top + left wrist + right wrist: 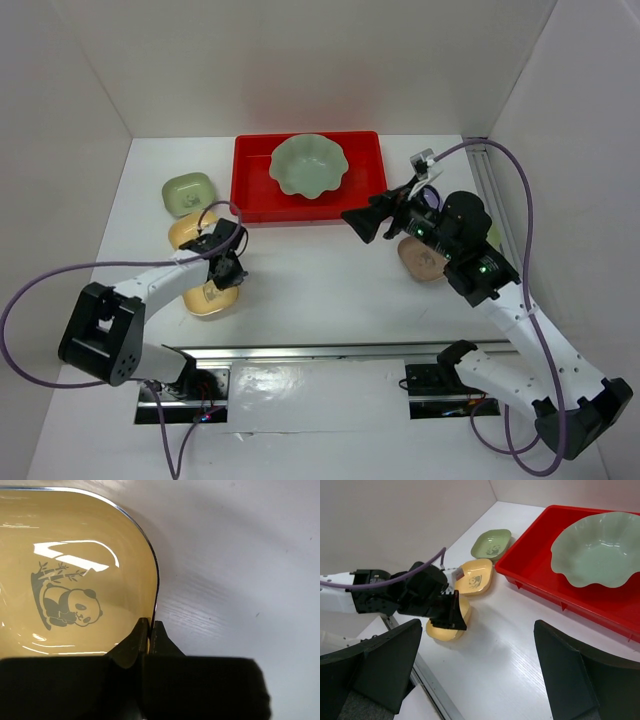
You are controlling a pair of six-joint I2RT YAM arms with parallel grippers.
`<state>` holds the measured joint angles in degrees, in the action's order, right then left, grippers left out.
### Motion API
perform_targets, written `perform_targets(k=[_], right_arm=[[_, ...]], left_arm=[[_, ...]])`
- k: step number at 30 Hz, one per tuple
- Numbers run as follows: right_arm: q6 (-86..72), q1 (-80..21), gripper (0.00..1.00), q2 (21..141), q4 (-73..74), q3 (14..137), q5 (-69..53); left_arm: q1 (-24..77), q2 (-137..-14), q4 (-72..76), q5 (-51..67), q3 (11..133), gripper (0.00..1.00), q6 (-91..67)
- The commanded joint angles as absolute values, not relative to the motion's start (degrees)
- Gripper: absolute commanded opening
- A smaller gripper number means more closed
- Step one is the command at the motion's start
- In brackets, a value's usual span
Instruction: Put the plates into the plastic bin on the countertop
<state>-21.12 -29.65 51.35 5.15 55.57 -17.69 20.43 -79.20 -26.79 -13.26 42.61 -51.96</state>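
Observation:
The yellow panda dish, now low on the white countertop, will be released by my left gripper inside the large pale green scalloped dish (313, 174) in the red bin.
The red plastic bin (255, 190) stands at the back centre with the large pale green scalloped dish (308, 165) inside it. My left gripper (232, 275) is shut on the right rim of a yellow panda dish (70, 580), which sits low on the white countertop (320, 290). A second yellow dish (186, 232) and a small green dish (188, 193) lie just beyond it. My right gripper (365, 222) is open and empty, hovering in front of the bin's right end. A brownish pink dish (420, 258) lies partly under the right arm. The lavender dish is mostly hidden behind the right gripper.
White walls close in the table at left, back and right. A metal rail (330, 352) runs along the near edge by the arm bases. In the right wrist view the bin (530, 577), the green dish (491, 543) and the left arm (395, 597) all show.

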Motion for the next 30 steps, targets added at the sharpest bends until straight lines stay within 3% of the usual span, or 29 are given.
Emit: perform_targets(k=[1, 11, 17, 24, 30], right_arm=[[-20.7, -30.1, 1.0, 49.8, 3.1, 55.1, -15.6], [-21.8, -30.7, 1.0, 51.5, 2.5, 56.3, -14.9], [-21.8, -30.7, 1.0, 51.4, 2.5, 58.2, -12.9], [-22.3, -30.7, 1.0, 46.1, 6.2, 59.2, -0.6], [-23.7, -30.7, 1.0, 38.4, 10.9, 60.6, 15.9]], left_arm=[[23.7, -79.5, -29.1, -12.8, 38.7, 0.0, -56.6], [40.2, -62.4, -48.7, -16.7, 41.6, 0.0, -71.5], [45.4, -60.2, -57.0, -24.9, 59.2, 0.0, -69.4], [45.4, -74.9, -54.6, -37.3, 80.0, 0.0, -53.8], [42.4, -92.3, -46.7, -37.9, 98.2, 0.0, -37.9]])
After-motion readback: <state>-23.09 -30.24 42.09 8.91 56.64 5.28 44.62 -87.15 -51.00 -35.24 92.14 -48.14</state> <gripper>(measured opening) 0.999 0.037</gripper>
